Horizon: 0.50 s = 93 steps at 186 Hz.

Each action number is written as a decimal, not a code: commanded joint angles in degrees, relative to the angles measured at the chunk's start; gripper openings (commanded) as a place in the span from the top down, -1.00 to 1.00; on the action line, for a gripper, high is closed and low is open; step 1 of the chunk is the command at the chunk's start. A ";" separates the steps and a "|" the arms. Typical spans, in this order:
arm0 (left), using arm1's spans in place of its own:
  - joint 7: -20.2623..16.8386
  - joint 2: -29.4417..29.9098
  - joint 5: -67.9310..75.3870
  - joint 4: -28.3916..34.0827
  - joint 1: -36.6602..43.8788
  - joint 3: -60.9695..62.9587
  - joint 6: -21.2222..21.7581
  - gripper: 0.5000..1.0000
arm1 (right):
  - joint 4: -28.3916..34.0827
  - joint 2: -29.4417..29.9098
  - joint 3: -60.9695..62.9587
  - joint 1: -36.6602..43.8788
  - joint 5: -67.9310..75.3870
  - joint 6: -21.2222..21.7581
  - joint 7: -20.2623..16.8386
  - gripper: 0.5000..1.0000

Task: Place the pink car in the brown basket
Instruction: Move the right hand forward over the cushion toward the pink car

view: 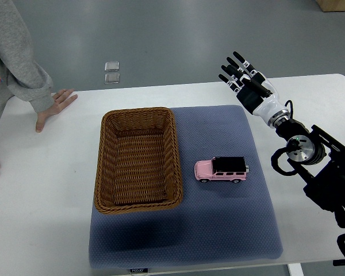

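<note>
The pink car is next for my right gripper, which should go to it and close across its black roof point(231, 165), leaving the hood that faces the brown basket free.
A pink toy car point(221, 169) with a black roof lies on the blue-grey mat point(230, 224), just right of the brown wicker basket point(106, 167). The basket is empty. My right hand point(244, 77) is raised above the mat's far right corner, fingers spread and holding nothing, well beyond and to the right of the car. The left arm does not show.
A person in a grey sleeve rests a hand point(53, 106) flat on the white table point(40, 190) at the far left. Two small clear squares point(111, 72) lie on the floor beyond the table's far edge.
</note>
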 commanded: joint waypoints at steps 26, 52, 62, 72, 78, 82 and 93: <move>0.00 0.00 0.01 0.00 0.00 0.00 0.00 -1.00 | 0.11 -0.48 -0.09 0.10 -0.11 0.54 0.00 -0.65; 0.00 0.00 0.01 -0.09 -0.09 0.00 0.00 -1.00 | 0.64 -2.15 -0.44 1.59 -3.09 1.15 -0.53 -0.65; -0.09 0.00 0.01 -0.09 -0.27 0.00 0.00 -1.00 | 2.13 -4.35 -1.93 2.73 -8.01 1.77 -0.62 -0.65; 0.00 0.00 0.01 -0.09 -0.35 0.00 -0.09 -1.00 | 3.28 -6.90 -4.74 3.88 -14.35 1.86 -0.70 -0.65; -0.09 0.00 0.01 -0.18 -0.44 0.00 0.00 -1.00 | 4.42 -8.75 -7.03 5.02 -18.39 2.03 -0.88 -0.65; 0.00 0.00 0.01 -0.18 -0.44 0.00 0.00 -1.00 | 5.30 -10.24 -8.87 5.90 -21.20 2.12 -1.14 -0.65; 0.00 0.00 0.01 -0.26 -0.44 0.09 -0.09 -1.00 | 8.28 -14.80 -16.33 9.23 -28.66 2.65 -2.37 -0.65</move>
